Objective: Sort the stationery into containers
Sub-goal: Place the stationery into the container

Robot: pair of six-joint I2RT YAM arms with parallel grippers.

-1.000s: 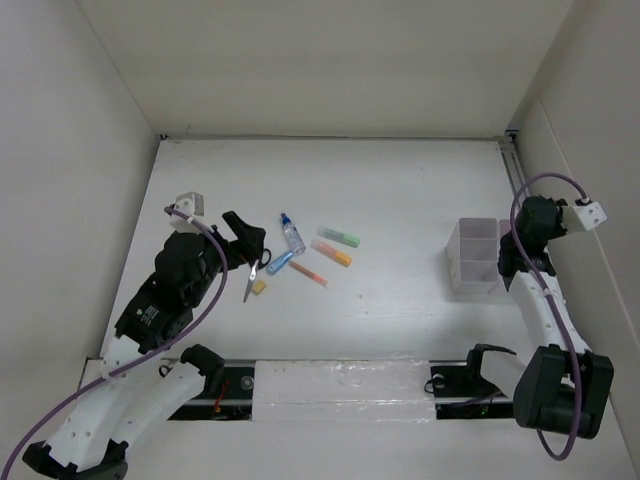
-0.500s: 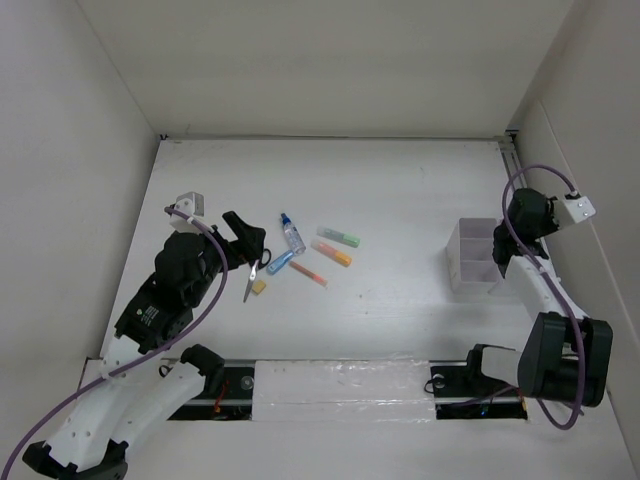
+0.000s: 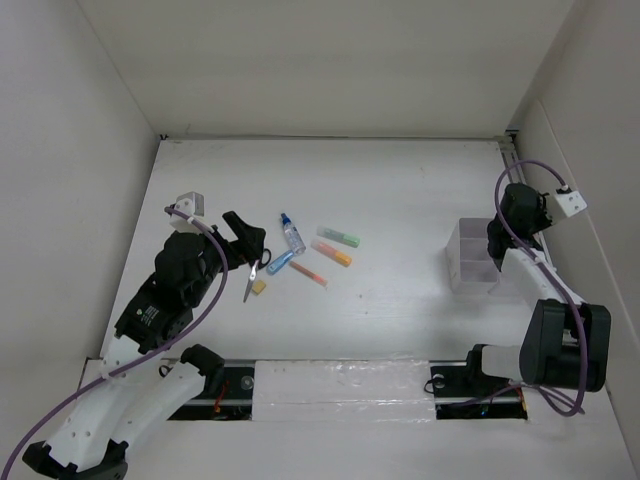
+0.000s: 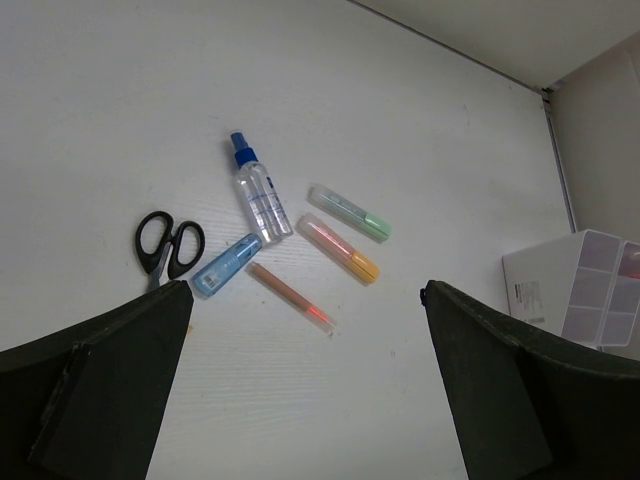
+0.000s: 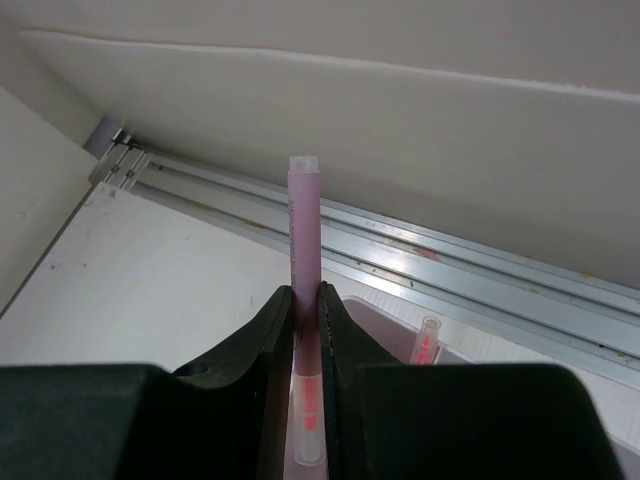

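Observation:
My right gripper will let go of the pink pen inside the far compartment [image 3: 519, 233] [image 5: 372, 335] beside the aluminium rail.
On the left half of the table lie the stationery: black-handled scissors [image 3: 252, 270] [image 4: 168, 245], a yellow eraser [image 3: 259, 287], a blue-capped spray bottle [image 3: 292, 234] [image 4: 258, 192], a blue marker [image 3: 280, 262] [image 4: 225, 265], an orange marker [image 3: 331, 252] [image 4: 338, 248], a green marker [image 3: 338, 237] [image 4: 348, 213] and a thin orange-red pen [image 3: 308, 273] [image 4: 292, 297]. My left gripper [image 3: 243, 240] [image 4: 305, 400] hangs open over their near-left side, holding nothing. My right gripper [image 3: 497, 240] [image 5: 306, 300] is shut on a pinkish-red pen [image 5: 304, 230], held upright above the containers [image 3: 472, 258] [image 4: 585, 290]. Another pen [image 5: 428, 342] stands in a compartment.
White walls close in the table on the left, back and right. An aluminium rail [image 5: 420, 250] runs along the right wall just behind the containers. The arm bases sit on either side of a taped strip [image 3: 340, 385] at the near edge.
My right wrist has swung left and slightly back over the containers, still gripping the pen. The left arm and the stationery have not moved.

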